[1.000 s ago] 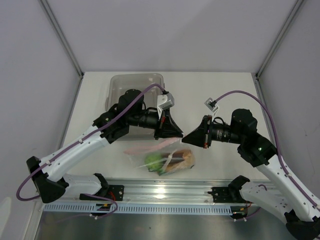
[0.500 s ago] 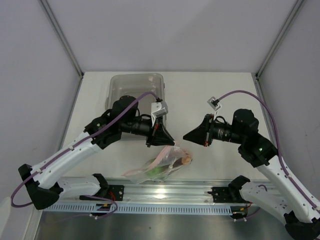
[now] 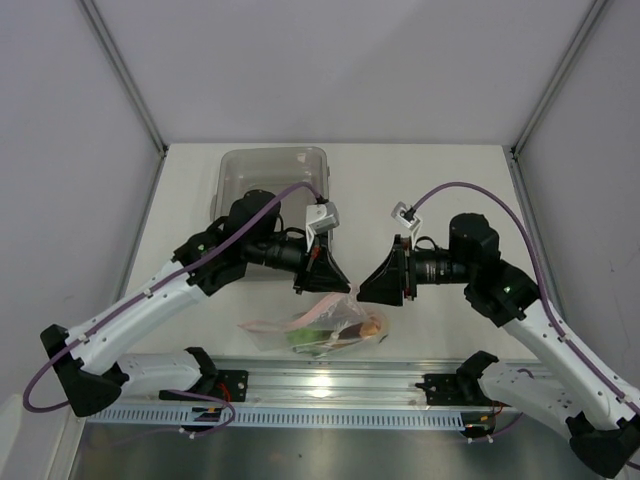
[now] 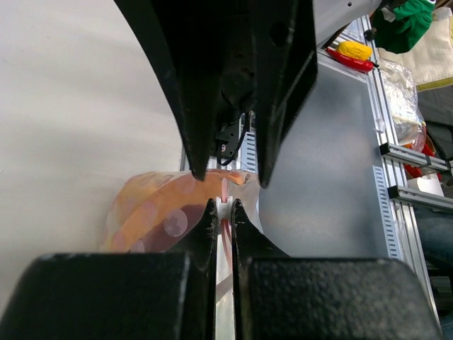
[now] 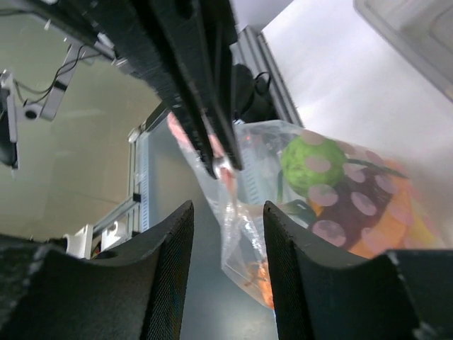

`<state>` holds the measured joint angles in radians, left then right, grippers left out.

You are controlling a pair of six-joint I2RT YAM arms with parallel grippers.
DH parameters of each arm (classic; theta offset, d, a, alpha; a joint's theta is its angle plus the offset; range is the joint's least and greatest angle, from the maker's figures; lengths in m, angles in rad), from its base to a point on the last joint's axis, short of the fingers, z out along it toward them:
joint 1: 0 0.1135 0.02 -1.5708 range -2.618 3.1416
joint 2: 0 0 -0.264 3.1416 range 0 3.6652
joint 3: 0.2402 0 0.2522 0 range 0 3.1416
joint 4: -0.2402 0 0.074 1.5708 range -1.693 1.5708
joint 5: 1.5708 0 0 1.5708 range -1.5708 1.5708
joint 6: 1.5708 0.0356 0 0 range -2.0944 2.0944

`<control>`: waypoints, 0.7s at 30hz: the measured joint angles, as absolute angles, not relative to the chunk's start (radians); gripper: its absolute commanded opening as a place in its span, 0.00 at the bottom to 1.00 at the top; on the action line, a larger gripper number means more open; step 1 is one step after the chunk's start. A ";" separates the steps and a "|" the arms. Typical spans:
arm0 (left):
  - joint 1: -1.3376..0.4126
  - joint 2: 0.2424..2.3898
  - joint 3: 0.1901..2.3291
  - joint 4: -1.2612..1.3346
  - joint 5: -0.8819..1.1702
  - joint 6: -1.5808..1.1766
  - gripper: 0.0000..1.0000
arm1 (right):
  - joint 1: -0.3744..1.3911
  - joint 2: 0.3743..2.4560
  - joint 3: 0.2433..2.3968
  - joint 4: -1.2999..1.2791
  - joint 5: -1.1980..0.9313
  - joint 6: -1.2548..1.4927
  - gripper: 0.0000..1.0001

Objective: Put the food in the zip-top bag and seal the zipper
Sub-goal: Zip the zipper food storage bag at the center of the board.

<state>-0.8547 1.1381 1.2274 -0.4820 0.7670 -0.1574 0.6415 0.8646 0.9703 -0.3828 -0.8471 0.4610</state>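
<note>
My left gripper is holding the slider with the pink zipper's loose end drooping from it, so my right gripper should pinch that end beside the slider (image 5: pixel 228 187) and hold it taut.
The zip-top bag (image 3: pixel 325 325) hangs just above the table's near edge with the food inside: a green lime (image 5: pixel 311 161), a dark-red slice (image 5: pixel 350 212) and orange pieces (image 5: pixel 410 216). My left gripper (image 3: pixel 330 278) is shut on the white slider of the pink zipper (image 4: pixel 225 190) at the bag's top and holds the bag up by it. In the left wrist view the fingertips (image 4: pixel 210 212) pinch the slider. My right gripper (image 3: pixel 372 285) is open and empty just right of the bag's top. In the right wrist view its jaws (image 5: pixel 226 212) face the bag's corner (image 5: pixel 244 234) without touching it.
A rigid clear grey bin (image 3: pixel 275 165) stands at the back behind the left arm; its corner shows in the right wrist view (image 5: pixel 414 28). The aluminium rail (image 3: pixel 330 385) runs along the near edge just below the bag.
My left gripper pulled the bag's top left and slightly down. My right gripper has moved left, close to the bag's top right corner.
</note>
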 measured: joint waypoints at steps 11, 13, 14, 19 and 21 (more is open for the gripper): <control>-0.855 1.153 1.247 -0.483 0.784 -0.158 0.00 | 0.755 0.921 0.952 -0.323 -0.859 0.448 0.13; -0.855 1.153 1.251 -0.484 0.789 -0.158 0.01 | 0.760 0.935 0.947 -0.315 -0.854 0.450 0.02; -0.855 1.153 1.251 -0.484 0.789 -0.157 0.01 | 0.762 0.939 0.946 -0.312 -0.853 0.451 0.01; -0.850 1.153 1.251 -0.487 0.790 -0.158 0.01 | 0.765 0.944 0.946 -0.294 -0.836 0.459 0.00; -0.849 1.153 1.251 -0.487 0.788 -0.157 0.01 | 0.767 0.943 0.944 -0.293 -0.814 0.464 0.00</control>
<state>-0.8486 1.1534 1.2514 -0.4866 0.7879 -0.1574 0.7670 0.9428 0.9443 -0.2932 -0.8139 0.4637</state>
